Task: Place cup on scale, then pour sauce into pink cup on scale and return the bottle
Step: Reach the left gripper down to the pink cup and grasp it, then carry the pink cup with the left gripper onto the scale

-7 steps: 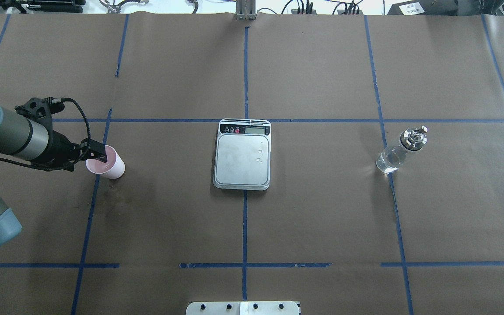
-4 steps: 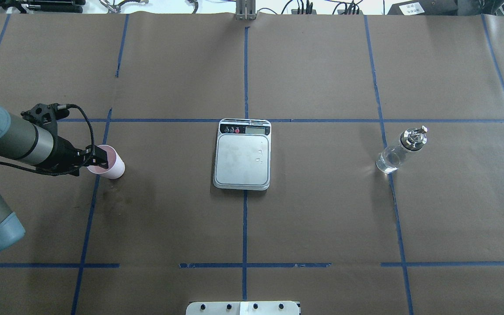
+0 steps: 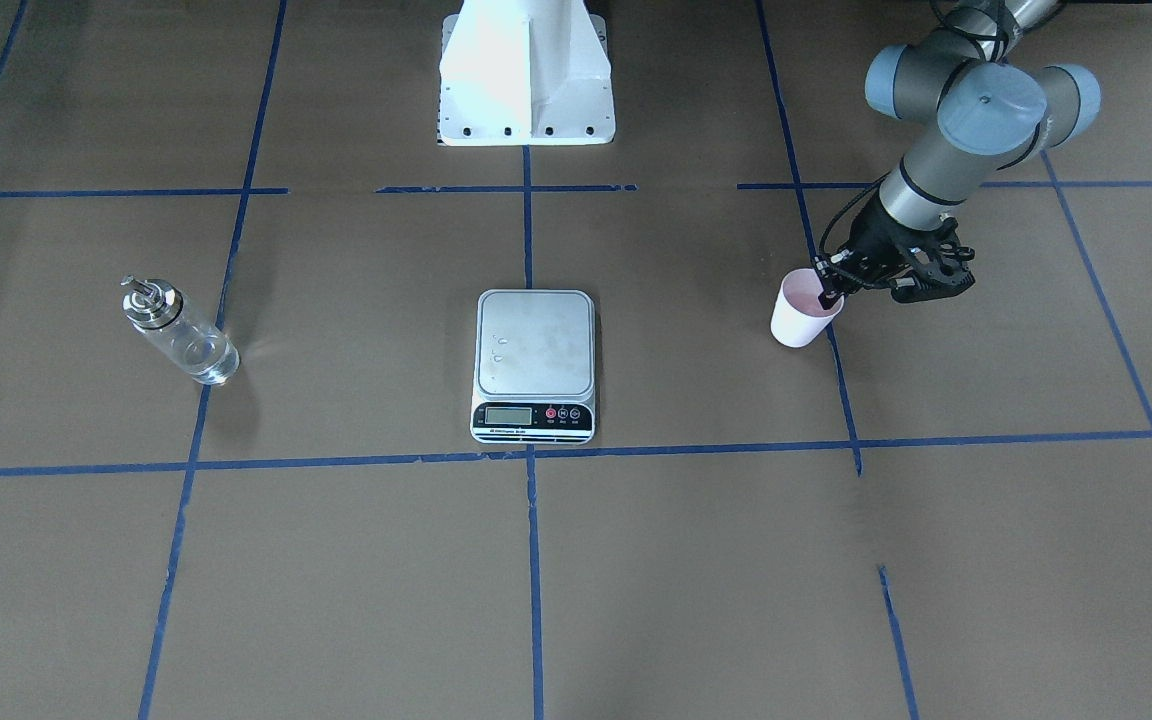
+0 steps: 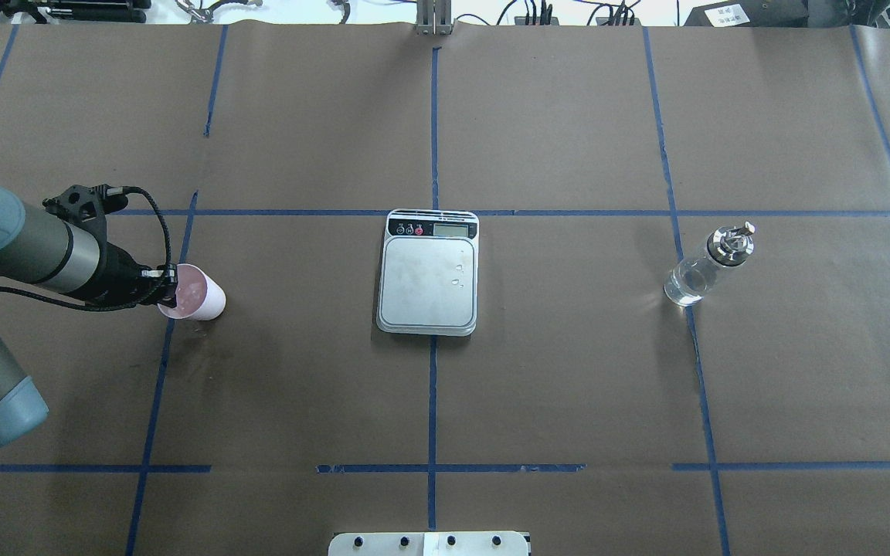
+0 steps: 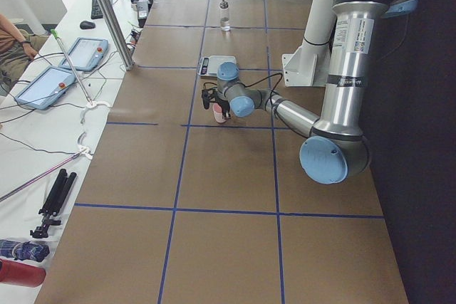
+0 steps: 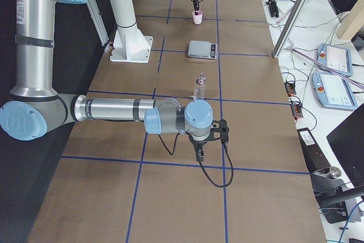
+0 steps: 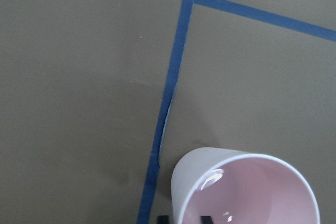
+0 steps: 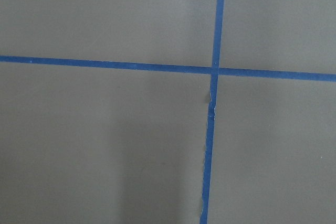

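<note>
The robot's left gripper needs to set the pale pink cup down on the middle of the scale's platform (image 3: pixel 541 352).
The pale pink cup (image 4: pixel 199 294) stands at the left of the table and leans slightly; it also shows in the front view (image 3: pixel 798 318) and the left wrist view (image 7: pixel 247 187). My left gripper (image 4: pixel 169 286) straddles its near rim, one finger inside and one outside, closing on the wall. The scale (image 4: pixel 428 279) lies at the table's middle, its platform bare but for a few drops. The glass bottle (image 4: pixel 704 266) with a silver cap stands far right. My right gripper (image 6: pixel 199 153) hangs over bare table near the front right; I cannot tell whether it is open or shut.
Blue tape lines (image 4: pixel 433 139) divide the brown paper cover. The robot's white base (image 3: pixel 526 70) stands at the near edge in front of the scale. Tablets and cables (image 5: pixel 53 83) lie on the side bench beyond the table.
My left gripper has come down over the cup's rim and is closing on it. The cup has shifted a little to the right and tilted. Scale and bottle have not moved.
</note>
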Motion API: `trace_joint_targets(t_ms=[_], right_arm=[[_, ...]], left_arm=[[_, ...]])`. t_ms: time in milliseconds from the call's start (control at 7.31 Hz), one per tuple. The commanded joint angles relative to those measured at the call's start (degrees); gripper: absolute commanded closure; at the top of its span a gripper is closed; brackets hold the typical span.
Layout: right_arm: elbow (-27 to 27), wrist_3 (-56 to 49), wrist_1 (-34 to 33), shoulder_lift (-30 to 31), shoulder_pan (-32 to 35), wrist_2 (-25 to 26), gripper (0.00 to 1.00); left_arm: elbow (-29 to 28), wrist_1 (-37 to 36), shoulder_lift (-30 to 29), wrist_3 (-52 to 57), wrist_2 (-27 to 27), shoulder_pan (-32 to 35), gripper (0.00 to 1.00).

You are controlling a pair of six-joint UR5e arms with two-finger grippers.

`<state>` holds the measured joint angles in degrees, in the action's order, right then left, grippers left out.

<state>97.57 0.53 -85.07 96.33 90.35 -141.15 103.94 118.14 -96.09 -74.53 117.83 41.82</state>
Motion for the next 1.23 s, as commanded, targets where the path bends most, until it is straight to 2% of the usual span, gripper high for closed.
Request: trace_joint_targets(t_ms=[0, 137, 410, 547, 821, 1094], right_arm=[[0.07, -0.17, 0.25, 0.26, 0.08, -0.7, 0.0], [0.07, -0.17, 0.34, 0.26, 0.09, -0.88, 0.0], [0.51, -0.17, 0.34, 0.35, 0.09, -0.53, 0.0], [1.38, -0.17, 0.34, 0.7, 0.09, -0.53, 0.0], [1.66, -0.09, 0.17, 0.79, 0.09, -0.61, 0.0], [1.83, -0.17, 0.17, 0.88, 0.09, -0.44, 0.0]], left_arm=[[4.74, -6.11, -0.23, 0.17, 0.2, 0.28, 1.0], [9.04, -15.04, -3.72, 0.26, 0.2, 0.28, 1.0], [9.97, -31.58, -17.65, -0.26, 0.2, 0.11, 1.0], [8.4, -34.78, -23.82, -3.48, 0.38, -0.24, 1.0], [-0.01, -34.55, -33.68, -13.14, 0.38, -3.12, 1.0], [-2.76, -33.59, -36.52, -17.91, -0.23, -6.91, 1.0]])
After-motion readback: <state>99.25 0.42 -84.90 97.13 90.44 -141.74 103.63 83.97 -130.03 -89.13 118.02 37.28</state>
